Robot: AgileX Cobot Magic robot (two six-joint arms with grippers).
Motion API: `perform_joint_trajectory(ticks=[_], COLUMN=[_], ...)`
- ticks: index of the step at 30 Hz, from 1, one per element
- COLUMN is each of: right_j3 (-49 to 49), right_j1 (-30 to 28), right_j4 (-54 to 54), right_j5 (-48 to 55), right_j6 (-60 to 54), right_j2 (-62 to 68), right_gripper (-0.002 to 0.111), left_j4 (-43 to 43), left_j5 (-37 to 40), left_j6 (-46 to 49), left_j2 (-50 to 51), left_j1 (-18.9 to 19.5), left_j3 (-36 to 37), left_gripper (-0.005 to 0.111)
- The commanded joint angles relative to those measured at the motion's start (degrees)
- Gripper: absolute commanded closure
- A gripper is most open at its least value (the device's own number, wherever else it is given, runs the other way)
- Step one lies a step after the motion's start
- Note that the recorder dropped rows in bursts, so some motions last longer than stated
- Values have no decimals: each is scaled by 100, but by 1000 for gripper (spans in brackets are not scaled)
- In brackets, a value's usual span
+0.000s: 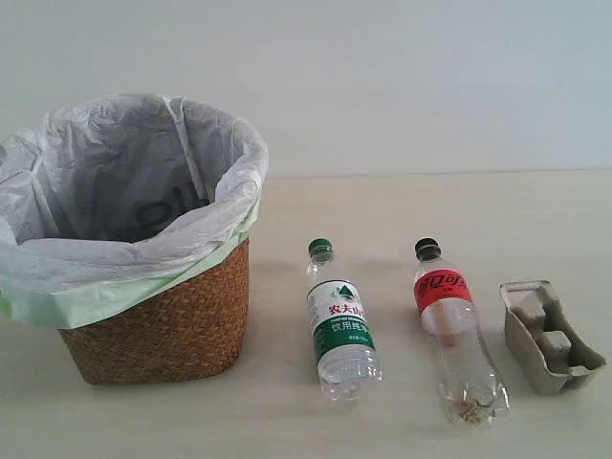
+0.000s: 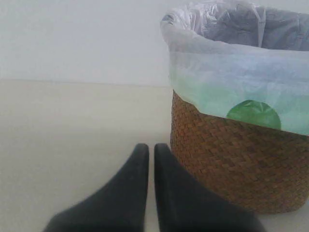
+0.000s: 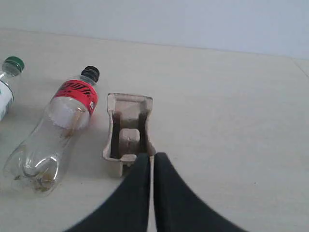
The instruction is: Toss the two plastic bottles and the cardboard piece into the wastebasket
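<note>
Next, I close my right gripper across the middle [image 1: 546, 331] [image 3: 129, 132] of the grey-beige cardboard piece and squeeze both of its long sides between the fingers.
On the table lie the green-capped bottle [image 1: 340, 325] with its white-green label, the larger black-capped bottle [image 1: 453, 329] with a red label, and the grey-beige cardboard piece [image 1: 549, 335] at the right. The wicker wastebasket [image 1: 158, 325] with its white and pale green bag stands at the left. Neither gripper shows in the exterior view. My left gripper [image 2: 151, 148] is shut and empty, low over the table beside the wastebasket [image 2: 241, 159]. My right gripper [image 3: 151, 157] is shut and empty, still well short of the cardboard piece [image 3: 127, 133], with the red-label bottle [image 3: 58, 128] beside it and the green cap [image 3: 13, 63] at the edge.
A pale wall rises behind the beige table [image 1: 430, 210]. Bare tabletop [image 3: 231, 125] stretches beyond the cardboard piece on the side away from the bottles, and more lies beside the wastebasket in the left wrist view.
</note>
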Motion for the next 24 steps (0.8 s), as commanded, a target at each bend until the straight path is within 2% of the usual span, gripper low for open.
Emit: perform_joint_trajectory(ticks=[1, 4, 11, 14, 19, 21, 24], right_j3=[-3, -3, -3, -3, -3, -43, -716], right_j1=[-27, -27, -27, -27, -27, -27, -27], right_j4=[-31, -31, 7, 18, 30, 30, 30], right_j5=[-167, -416, -1856, -3231, -5274, -5461, -4371], right_j6=[-68, -81, -58, 45, 1627, 1946, 2169], right_j2=[-30, -30, -30, -30, -30, -30, -30], right_gripper=[108, 108, 108, 108, 108, 108, 108], left_j4=[-44, -44, -44, -44, -44, -44, -44], left_j5=[6, 6, 6, 6, 6, 6, 6], left_j6=[42, 42, 42, 42, 42, 42, 42], left_j2=[-21, -21, -21, -21, -21, -21, -21], left_j1=[7, 7, 7, 7, 7, 7, 7], left_j3=[22, 22, 22, 22, 22, 22, 22], left_gripper=[103, 103, 103, 103, 103, 103, 103])
